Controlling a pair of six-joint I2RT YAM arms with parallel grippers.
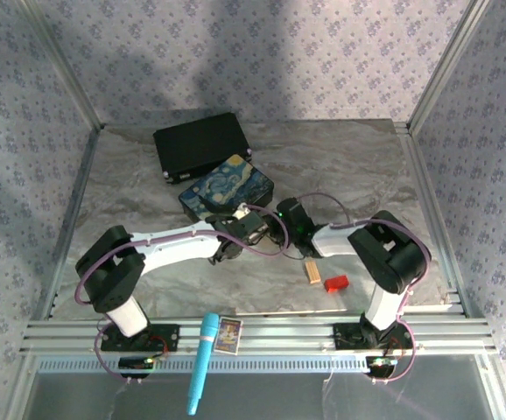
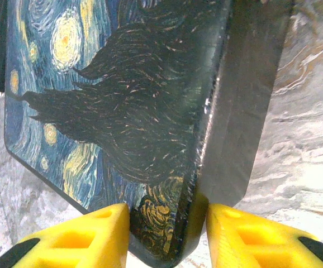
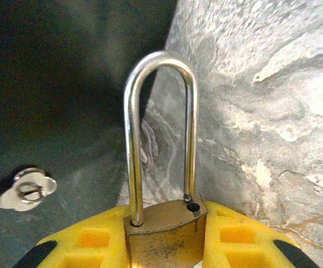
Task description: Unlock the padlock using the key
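Note:
The robot's right gripper will release the brass padlock, now upright between its yellow fingers, on the table (image 1: 300, 246) just behind the tan wooden block.
The brass padlock (image 3: 164, 237) sits upright between my right gripper's (image 3: 165, 231) yellow fingers (image 3: 89, 237), which are shut on its body. Its silvery shackle (image 3: 131, 139) stands tall, and the short leg's tip hangs just above its hole, out of the body. The box's latch (image 3: 24, 191), small and silvery, lies in shadow at the left, apart from the padlock, its arm running off the edge. My left gripper (image 2: 167, 223) straddles the near corner of the painted box (image 2: 122, 100), one finger close against each face. The two grippers (image 1: 251, 220) (image 1: 281, 229) meet mid-table beside that box (image 1: 227, 185).
A black case (image 1: 200, 142) lies behind the painted box. A tan wooden block (image 1: 312, 271) and a red block (image 1: 336, 283) rest near the right arm's base. A blue pen-like tool (image 1: 203, 363) and a small card (image 1: 228, 334) lie on the front rail.

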